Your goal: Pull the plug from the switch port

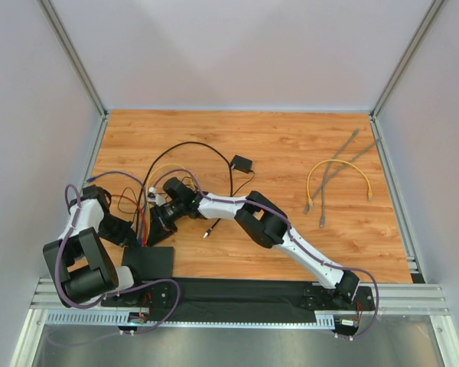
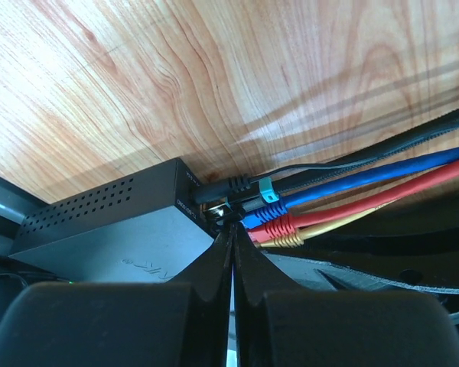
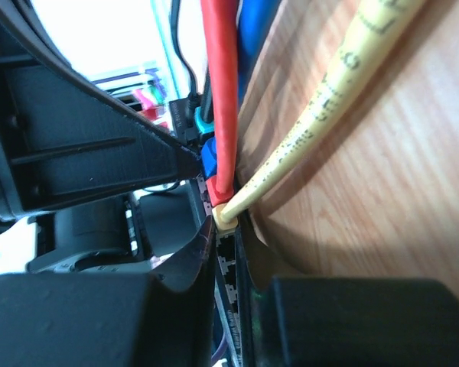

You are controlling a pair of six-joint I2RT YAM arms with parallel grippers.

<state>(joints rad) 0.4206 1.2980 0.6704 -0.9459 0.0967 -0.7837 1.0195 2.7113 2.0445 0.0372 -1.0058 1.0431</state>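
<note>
Next, my right gripper sets the yellow plug and its cable down over the loose yellow and grey cables (image 1: 330,153).
The switch port (image 2: 115,225) is a flat black box, and in the top view it lies just below the two grippers. Along its socket edge sit a black plug (image 2: 226,188), a blue plug (image 2: 262,218), a red plug (image 2: 274,228) and a yellow plug (image 2: 289,239). My left gripper (image 2: 231,226) is shut, with its tips against that edge just under the black plug. My right gripper (image 3: 237,229) is shut on the yellow plug, and empty sockets (image 3: 228,267) show between its fingers. The yellow plug (image 3: 225,215) is held between its fingertips, beside the red plug (image 3: 218,187).
Both grippers meet at the left of the table, the left gripper (image 1: 136,229) and the right gripper (image 1: 161,216). A small black adapter block (image 1: 242,163) with a thin cord lies further back. Loose yellow (image 1: 338,164) and grey (image 1: 343,157) cables lie at the right. The switch port (image 1: 148,260) sits by the left base.
</note>
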